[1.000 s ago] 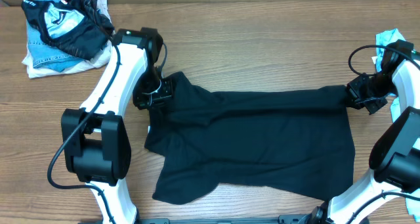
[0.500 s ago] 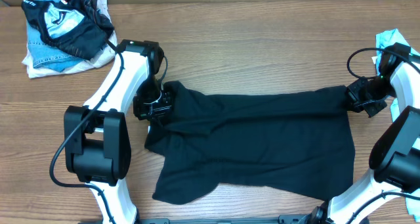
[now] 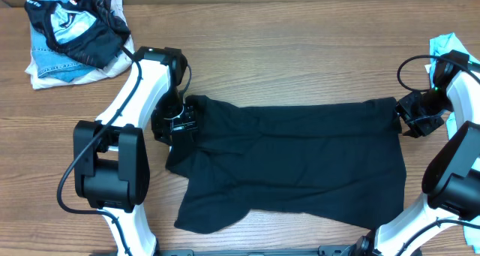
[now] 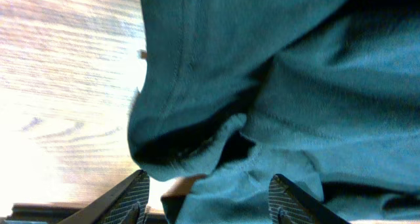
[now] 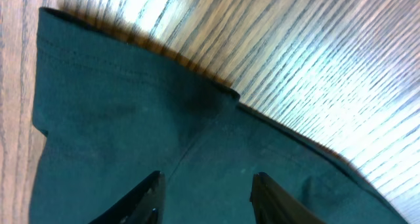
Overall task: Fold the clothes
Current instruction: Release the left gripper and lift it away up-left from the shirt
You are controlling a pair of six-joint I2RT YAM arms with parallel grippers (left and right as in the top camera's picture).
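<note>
The T-shirt's upper edge droops and bunches by my left gripper, so my right gripper should pinch the T-shirt's opposite corner (image 3: pixel 388 103) before both grippers pull the upper edge straight.
A black T-shirt (image 3: pixel 300 158) lies spread across the middle of the wooden table (image 3: pixel 300 61), its upper edge folded over. My left gripper (image 3: pixel 182 122) sits at the shirt's upper left corner. In the left wrist view this gripper (image 4: pixel 210 201) is open, with bunched fabric (image 4: pixel 295 86) lying loose between the fingers. My right gripper (image 3: pixel 409 115) hovers at the upper right corner. The right wrist view shows it (image 5: pixel 207 198) open just over the flat hem (image 5: pixel 118 132), gripping nothing.
A pile of other clothes (image 3: pixel 71 34), black-patterned, denim and white, sits at the back left corner. A light blue cloth (image 3: pixel 446 44) lies at the right edge behind the right arm. Both arm bases stand at the front edge.
Both grippers were shut on the shirt's upper corners and have opened, letting the fabric go. The left corner has settled onto the table; the arms have barely shifted.
</note>
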